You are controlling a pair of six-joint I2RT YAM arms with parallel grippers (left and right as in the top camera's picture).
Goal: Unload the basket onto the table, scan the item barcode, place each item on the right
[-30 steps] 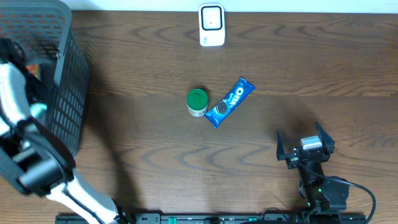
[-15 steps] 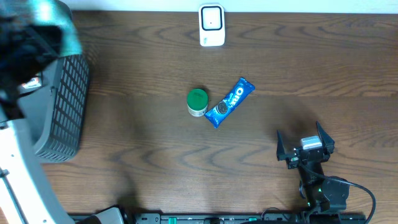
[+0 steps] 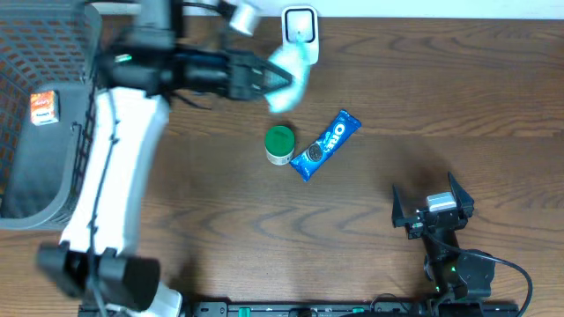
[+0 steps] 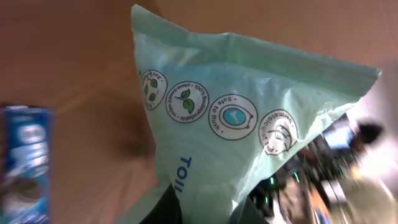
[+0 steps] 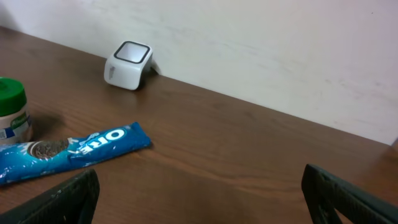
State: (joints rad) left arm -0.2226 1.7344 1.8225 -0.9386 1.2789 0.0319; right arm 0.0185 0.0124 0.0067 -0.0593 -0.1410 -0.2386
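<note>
Next, I let go of the wipes packet with my left gripper on the table (image 3: 368, 157) (image 4: 96, 140), between the blue Oreo pack and my right gripper. The wipes packet now hangs in front of the barcode scanner.
A pale green wipes packet (image 3: 289, 77) hangs above the table, just in front of the white barcode scanner (image 3: 300, 33) at the back edge. My left gripper (image 3: 270, 79) is shut on its left end. In the left wrist view the packet (image 4: 249, 118) fills the frame, with round printed icons facing the camera and my gripper (image 4: 205, 214) pinching its lower edge. I see no barcode on the side that shows. My right gripper (image 3: 432, 208) rests open at the front right; in its own view the gripper (image 5: 199, 193) holds nothing, and the scanner (image 5: 129, 64) stands far left.
A blue Oreo pack (image 3: 326, 144) and a green-lidded jar (image 3: 279, 145) lie mid-table, below the held packet. A dark mesh basket (image 3: 53, 167) stands at the left edge with a small orange box (image 3: 44, 106) inside.
My left arm has swung out of the basket and to the right, carrying the green packet over to the scanner. The right arm has not moved.
</note>
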